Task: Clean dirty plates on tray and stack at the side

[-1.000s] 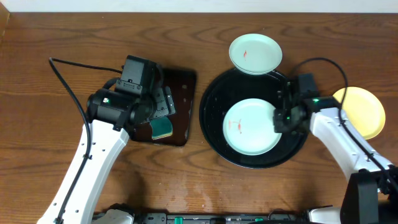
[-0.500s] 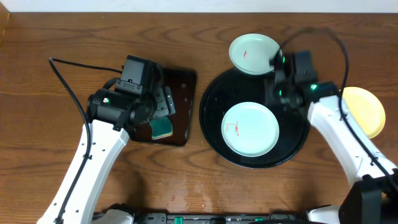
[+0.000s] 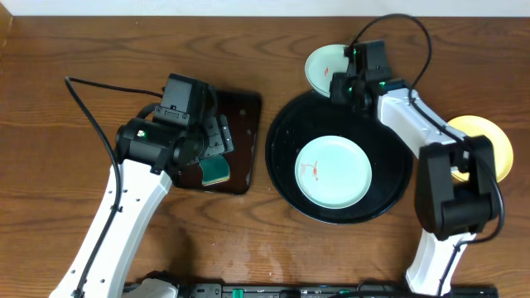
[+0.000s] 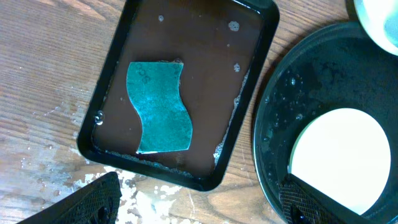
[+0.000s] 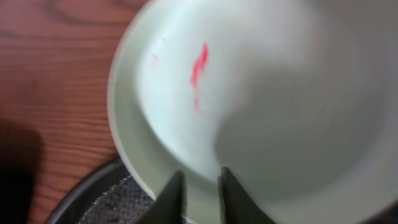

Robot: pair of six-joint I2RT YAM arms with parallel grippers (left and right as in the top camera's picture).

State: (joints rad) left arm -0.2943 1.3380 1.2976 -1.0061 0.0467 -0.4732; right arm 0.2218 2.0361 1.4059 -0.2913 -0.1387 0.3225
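Observation:
The teal sponge in the small dark rectangular tray is next for my left gripper, which should go to it and close on the sponge's middle (image 3: 214, 160) (image 4: 160, 111).
The round black tray (image 3: 277, 157) holds one pale mint plate (image 3: 334, 171) with a red smear. A second pale plate (image 3: 325, 70) rests at the tray's far rim, and a yellow plate (image 3: 489, 149) lies to the right, partly under the right arm. My right gripper (image 3: 342, 85) hovers at the far plate's near rim. In the right wrist view that plate (image 5: 261, 93) fills the frame and the right gripper (image 5: 198, 186) stands narrowly open astride its rim. My left gripper (image 4: 202, 205) is wide open and empty above the sponge tray.
A small dark rectangular tray (image 3: 244, 116) with a teal sponge (image 3: 217, 171) sits left of the round tray, under the left arm. A black cable (image 3: 91, 108) loops from the left arm above the table at the left. White flecks mark the wood near the sponge tray (image 4: 143, 193).
My right gripper left the right edge of the plate in the tray and moved to the far plate at the tray's rim. The left arm has not moved.

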